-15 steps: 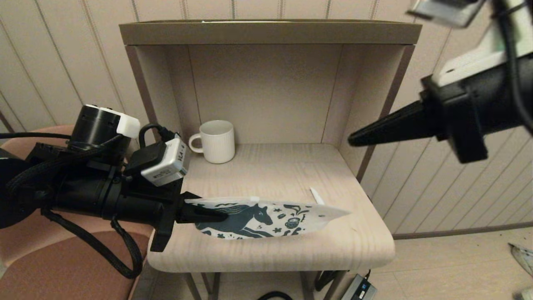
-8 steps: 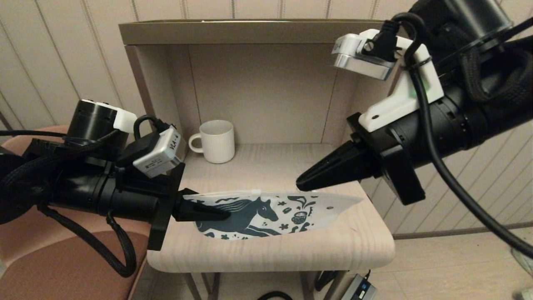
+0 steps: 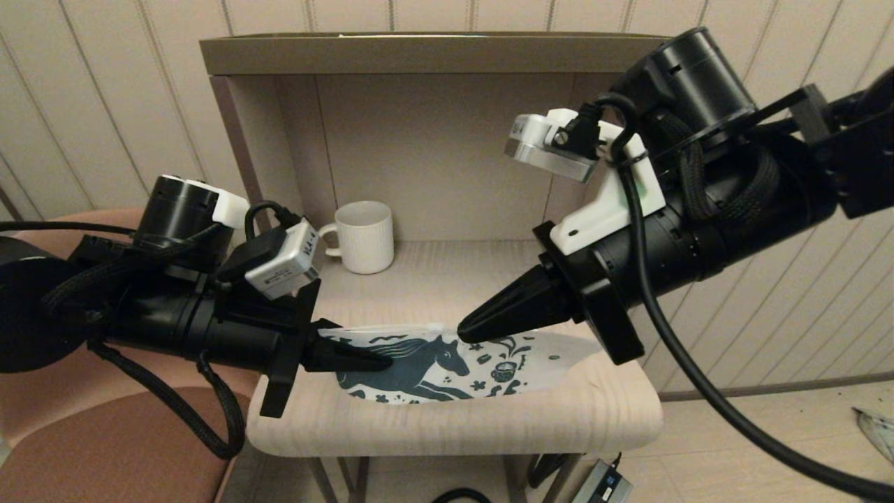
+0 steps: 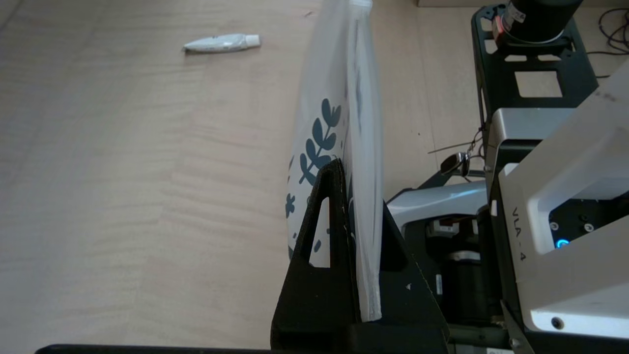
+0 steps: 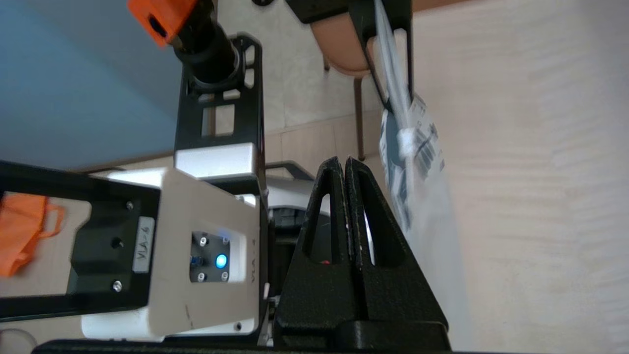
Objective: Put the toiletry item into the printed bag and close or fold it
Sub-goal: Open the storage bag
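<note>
The zip slider is halfway along the bag's edge, beside my closed right gripper. I need to open it, pinch the slider and pull it to the zip's loose end (image 3: 590, 342).
The printed bag (image 3: 447, 367), white with a teal horse, lies lengthwise near the table's front edge. My left gripper (image 3: 380, 362) is shut on the bag's left end and holds that edge a little off the wood; in the left wrist view the bag (image 4: 339, 98) stands edge-on between the fingers of the left gripper (image 4: 344, 167). My right gripper (image 3: 464, 332) hovers shut and empty just above the bag's middle, near its upper edge. Its wrist view shows the right gripper (image 5: 344, 162) beside the bag (image 5: 417, 162). The toiletry item (image 4: 222, 43) lies on the table beyond the bag; the right arm hides it in the head view.
A white ribbed mug (image 3: 364, 236) stands at the back left of the wooden table (image 3: 454, 426), inside a three-walled niche with a shelf (image 3: 447, 54) overhead. A pink chair (image 3: 105, 454) sits under my left arm. A power adapter (image 3: 604, 483) lies on the floor.
My right arm has swung down and left from the upper right to just over the bag's middle, now covering the toiletry item in the head view. The left gripper shifted slightly, still holding the bag.
</note>
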You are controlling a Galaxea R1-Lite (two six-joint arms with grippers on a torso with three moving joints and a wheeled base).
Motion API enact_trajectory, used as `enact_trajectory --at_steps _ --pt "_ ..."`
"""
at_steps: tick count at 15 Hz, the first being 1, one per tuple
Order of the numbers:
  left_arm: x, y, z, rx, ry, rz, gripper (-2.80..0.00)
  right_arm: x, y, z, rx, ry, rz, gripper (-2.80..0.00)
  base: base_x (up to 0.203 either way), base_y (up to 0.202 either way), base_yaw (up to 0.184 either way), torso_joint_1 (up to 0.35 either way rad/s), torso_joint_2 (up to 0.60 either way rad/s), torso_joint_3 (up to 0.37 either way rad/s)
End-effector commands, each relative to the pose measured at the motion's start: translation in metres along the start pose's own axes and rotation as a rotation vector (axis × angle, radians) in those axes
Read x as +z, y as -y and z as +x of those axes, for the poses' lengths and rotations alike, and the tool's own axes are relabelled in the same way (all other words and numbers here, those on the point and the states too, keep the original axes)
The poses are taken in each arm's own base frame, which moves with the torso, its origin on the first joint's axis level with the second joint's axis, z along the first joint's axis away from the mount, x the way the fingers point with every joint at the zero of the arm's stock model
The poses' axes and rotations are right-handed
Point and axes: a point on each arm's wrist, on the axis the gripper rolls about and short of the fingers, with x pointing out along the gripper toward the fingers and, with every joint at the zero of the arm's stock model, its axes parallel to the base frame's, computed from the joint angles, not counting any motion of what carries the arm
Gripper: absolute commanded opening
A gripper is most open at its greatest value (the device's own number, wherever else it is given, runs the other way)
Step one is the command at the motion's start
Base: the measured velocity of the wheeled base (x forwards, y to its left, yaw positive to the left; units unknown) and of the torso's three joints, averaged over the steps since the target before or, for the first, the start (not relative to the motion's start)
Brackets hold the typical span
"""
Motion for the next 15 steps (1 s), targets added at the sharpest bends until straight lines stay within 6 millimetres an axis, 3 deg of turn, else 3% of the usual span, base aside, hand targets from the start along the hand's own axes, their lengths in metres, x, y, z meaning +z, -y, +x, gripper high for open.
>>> enact_trajectory --at_steps 1,6,7,15 --pt "-0.003 -0.0022 0.0029 -0.008 -0.002 -0.006 -2.8 -0.0001 -0.0007 -0.0009 0.001 0.004 -0.006 -2.8 0.0 0.0 0.0 0.0 0.0 0.0" --pt "-0.0034 -0.0024 0.0032 -0.008 -0.004 -0.006 -2.8 0.0049 0.002 -0.0026 -0.033 0.046 -0.045 -2.8 0.0 0.0 0.0 0.0 0.0 0.0" --pt "-0.003 -0.0022 0.0029 -0.007 -0.003 -0.005 -2.8 0.0025 0.0032 -0.0006 -0.04 0.037 -0.04 0.0 0.0 0.0 0.0 0.0 0.0 0.0" --pt "-0.0033 -0.0009 0.0023 -0.008 -0.004 -0.004 -2.8 0.0006 0.0057 0.0053 -0.043 0.021 -0.036 0.0 0.0 0.0 0.0 0.0 0.0 0.0"
